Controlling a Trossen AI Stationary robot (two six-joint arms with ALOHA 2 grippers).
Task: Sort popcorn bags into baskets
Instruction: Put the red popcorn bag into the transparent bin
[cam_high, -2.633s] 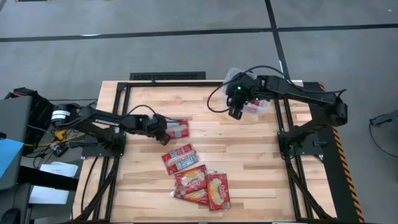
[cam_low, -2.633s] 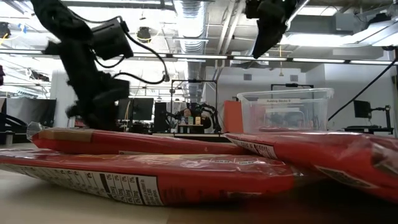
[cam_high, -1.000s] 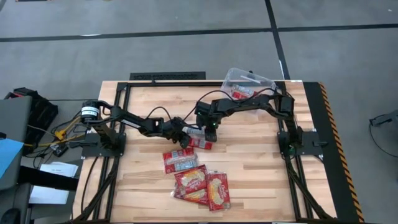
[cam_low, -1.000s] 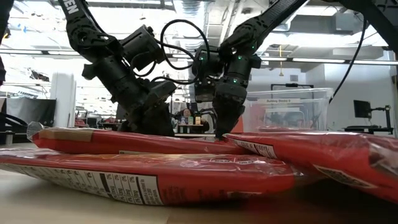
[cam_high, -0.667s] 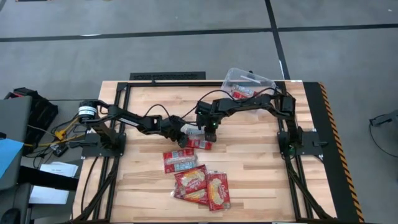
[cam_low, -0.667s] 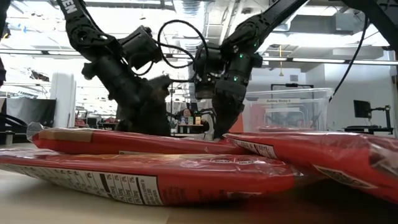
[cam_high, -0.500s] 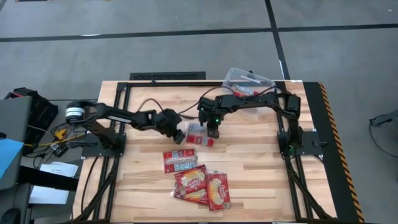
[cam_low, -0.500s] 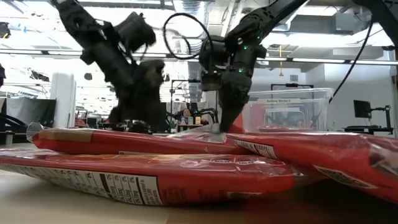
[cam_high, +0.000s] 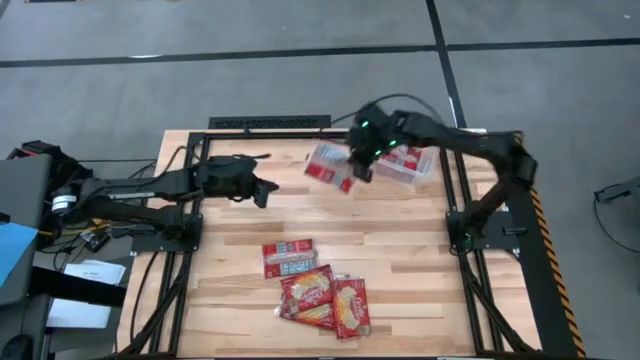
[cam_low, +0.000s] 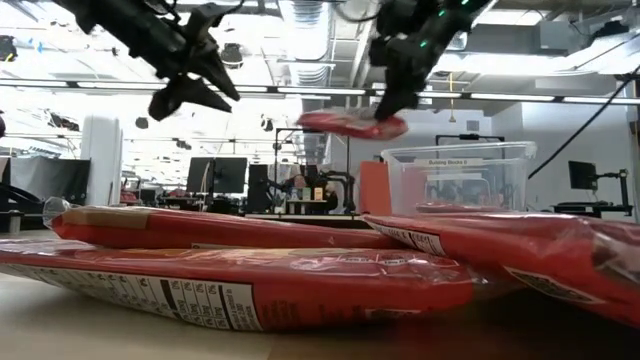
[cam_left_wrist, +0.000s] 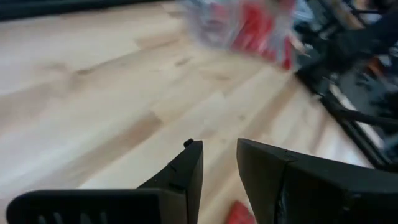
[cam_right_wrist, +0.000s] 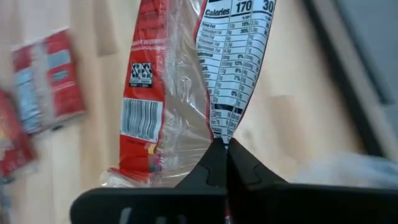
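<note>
The robot's right gripper will release the red popcorn bag, now held high beside the tub, on top of the red packets inside the clear tub (cam_high: 396, 153).
My right gripper (cam_high: 358, 168) is shut on a red popcorn bag (cam_high: 328, 168) with clear panels, held in the air just left of the clear tub (cam_high: 412, 166) at the table's far right. The tub holds some red packets. The low view shows the bag (cam_low: 350, 123) high above the table beside the tub (cam_low: 460, 175). My left gripper (cam_high: 264, 192) is open and empty, raised over bare wood left of centre. Four more red bags lie near the table's front: one with silver panels (cam_high: 290, 257) and three with cream ovals (cam_high: 308, 292) (cam_high: 350, 305), two of them overlapping. My right gripper pinches the bag's sealed end edge (cam_right_wrist: 221, 135) between its two shut fingers, next to the nutrition panel. The bag reaches out from the fingers toward the table's left, about level, its back side with the barcode (cam_right_wrist: 142, 118) toward the wrist camera. It is lifted clear of the table.
Black frame rails (cam_high: 270, 124) run along the table's far edge and both sides. Bare wood lies between the front pile and the tub. In the low view the front bags (cam_low: 250, 280) fill the foreground.
My right gripper has taken the bag from the table's middle, lifted it clear and carried it up and toward the far right, next to the tub. My left gripper, which was at that bag, has let it go and drawn back toward the table's left, rising.
</note>
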